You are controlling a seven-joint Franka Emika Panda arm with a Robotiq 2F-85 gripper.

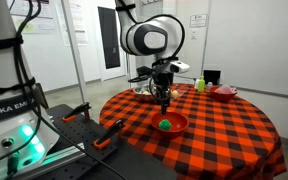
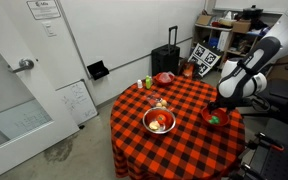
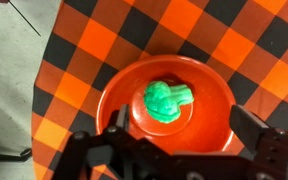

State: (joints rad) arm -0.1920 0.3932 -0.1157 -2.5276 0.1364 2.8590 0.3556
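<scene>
I should next close my gripper on the round head (image 1: 165, 125) (image 3: 161, 104) of the green broccoli-shaped toy in the red bowl, with the toy's narrow stem sticking out.
A green broccoli-shaped toy (image 3: 166, 98) lies in the middle of a red bowl (image 3: 216, 92) on a round table with a red and black checked cloth (image 3: 84, 50). My gripper (image 3: 181, 128) hangs straight above this bowl with its two fingers wide open and nothing between them. In both exterior views the gripper (image 1: 165, 101) (image 2: 224, 103) stands a short way above the red bowl (image 1: 172, 124) (image 2: 215, 117) near the table's edge. The green toy (image 1: 165, 125) (image 2: 215, 120) shows as a small green spot inside.
A silver bowl (image 2: 159, 122) with red and pale yellow food sits at the table's middle. A pink dish (image 2: 163, 77) and small bottles (image 2: 148, 82) stand at the far edge, and a black box is on the wall behind. A black suitcase (image 2: 166, 58) and the robot's base cart (image 1: 14, 130) stand nearby.
</scene>
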